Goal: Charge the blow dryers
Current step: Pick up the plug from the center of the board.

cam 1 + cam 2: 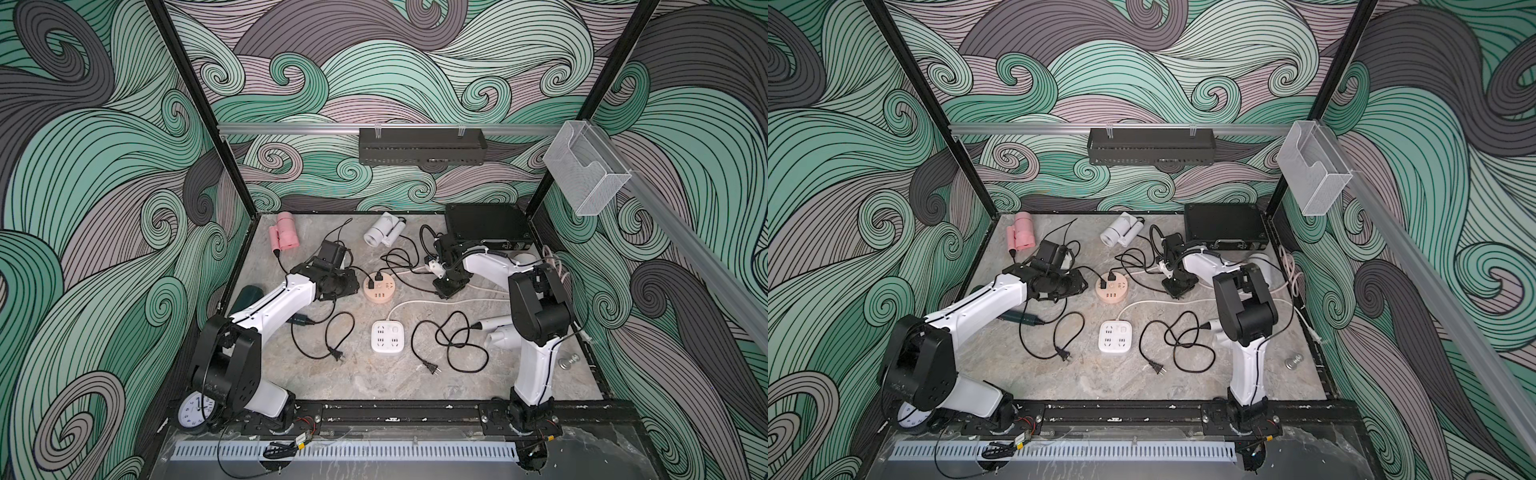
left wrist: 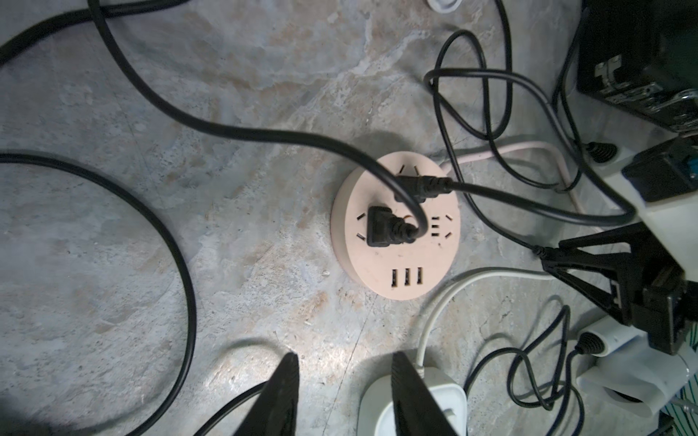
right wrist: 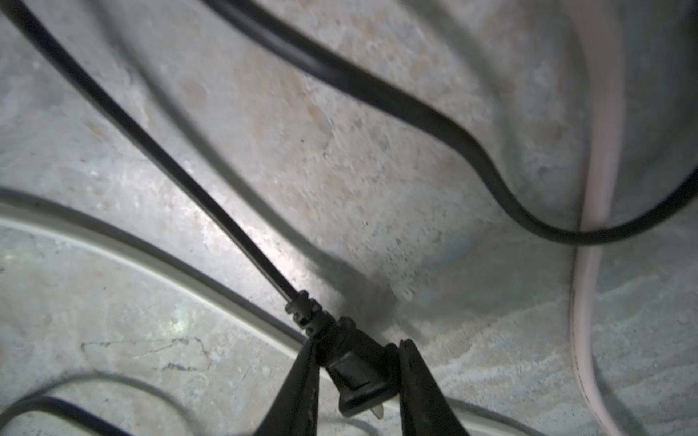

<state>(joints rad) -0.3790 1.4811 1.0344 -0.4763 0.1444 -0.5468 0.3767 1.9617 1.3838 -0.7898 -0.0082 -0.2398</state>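
Observation:
The black plug sits slanted in the right gripper, so the robot should raise the plug and the left gripper needs to take its cord (image 3: 265,265) before the right gripper opens.
Both top views show the blow dryers: a pink one (image 1: 284,232) at the back left, a white one (image 1: 382,230) at the back middle, a dark green one (image 1: 249,297) under my left arm, and white ones (image 1: 500,334) by my right arm. Two black plugs sit in the round peach hub (image 2: 396,245). My right gripper (image 3: 359,345) is low over the table right of the hub, shut on a black two-prong plug (image 3: 355,373). My left gripper (image 2: 343,356) is open and empty, left of the hub.
A white square socket block (image 1: 387,336) lies in front of the hub. Loose plugs (image 1: 337,355) (image 1: 432,368) and looped black cords lie either side of it. A black case (image 1: 486,226) stands at the back right, a clock (image 1: 195,409) at the front left.

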